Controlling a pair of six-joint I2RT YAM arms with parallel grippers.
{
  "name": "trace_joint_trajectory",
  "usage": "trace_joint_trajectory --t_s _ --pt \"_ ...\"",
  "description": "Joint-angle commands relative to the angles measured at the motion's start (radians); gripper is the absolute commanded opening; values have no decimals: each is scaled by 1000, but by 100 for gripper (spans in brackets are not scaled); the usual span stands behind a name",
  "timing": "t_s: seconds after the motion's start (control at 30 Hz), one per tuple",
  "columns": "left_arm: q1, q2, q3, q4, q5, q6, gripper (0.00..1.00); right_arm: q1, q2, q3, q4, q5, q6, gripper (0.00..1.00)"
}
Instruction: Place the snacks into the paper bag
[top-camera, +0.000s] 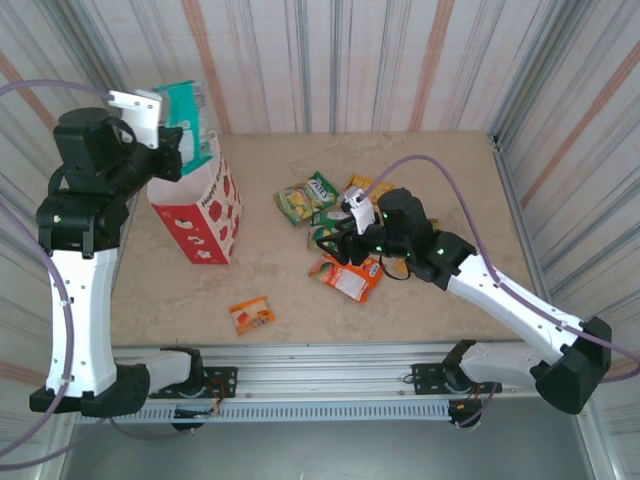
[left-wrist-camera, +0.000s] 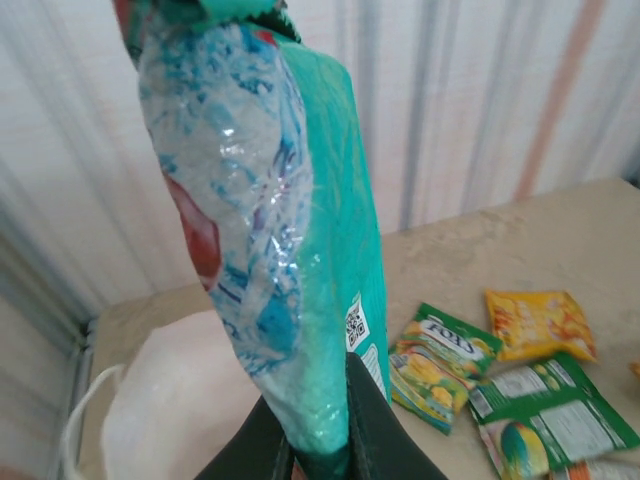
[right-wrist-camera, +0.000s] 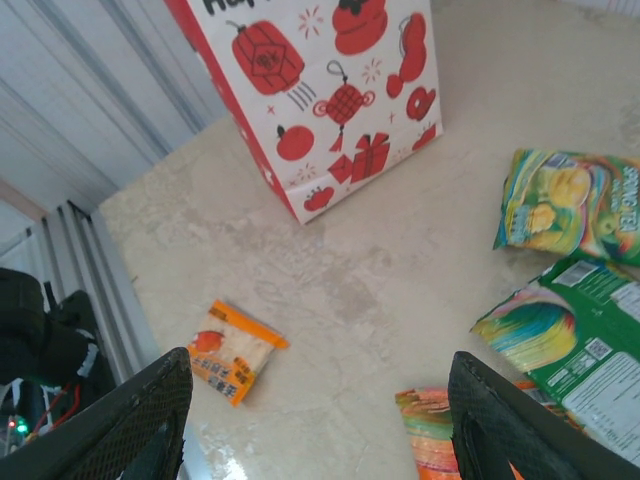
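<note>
My left gripper needs to let go of the teal snack packet inside the paper bag's white opening (top-camera: 188, 195) (left-wrist-camera: 190, 415), just behind the bag's red front.
My left gripper (top-camera: 183, 148) is raised above the open top of the paper bag (top-camera: 200, 215) and is shut on a teal snack packet (top-camera: 188, 112). In the left wrist view the teal packet (left-wrist-camera: 300, 250) stands up out of the gripper (left-wrist-camera: 320, 440), with the bag's white mouth (left-wrist-camera: 170, 400) below it. My right gripper (top-camera: 337, 240) hovers open over the pile of snacks (top-camera: 320, 200). Between its fingers (right-wrist-camera: 320, 420) there is bare table, with an orange packet (right-wrist-camera: 440, 435) by its right finger. The bag (right-wrist-camera: 330, 100) is red and white with red pictures.
A small orange packet (top-camera: 252, 315) lies alone near the front edge, also in the right wrist view (right-wrist-camera: 235, 350). Green (left-wrist-camera: 440, 365), yellow (left-wrist-camera: 540, 325) and dark green (left-wrist-camera: 550, 415) packets lie right of the bag. Striped walls enclose the table.
</note>
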Motion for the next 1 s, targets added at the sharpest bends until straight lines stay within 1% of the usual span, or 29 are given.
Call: trace_joint_trajectory --t_s 0.0,0.17,0.33,0.43,0.6,0.8,0.87,0.9,0.97 --pt "72 -35 -11 62 -7 -93 0 11 28 6 5 0 41 68" --pt "83 -22 -21 1 -70 -44 0 11 76 46 -19 -17 44 68" --pt "83 68 29 -185 -102 12 0 11 123 88 -65 -50 63 68" --pt "82 112 41 -246 -97 24 0 11 150 117 -105 -58 85 68" --pt "82 147 19 -245 -98 50 2 11 204 162 -162 -69 133 67" --pt "81 210 36 -238 -114 66 5 17 248 186 -167 -75 168 66" --pt "79 235 57 -245 -115 63 7 19 254 189 -165 -73 171 66" --pt "75 250 73 -252 -117 64 9 20 257 191 -167 -72 174 66" --pt "65 271 104 -272 -130 66 19 22 262 191 -171 -69 176 66"
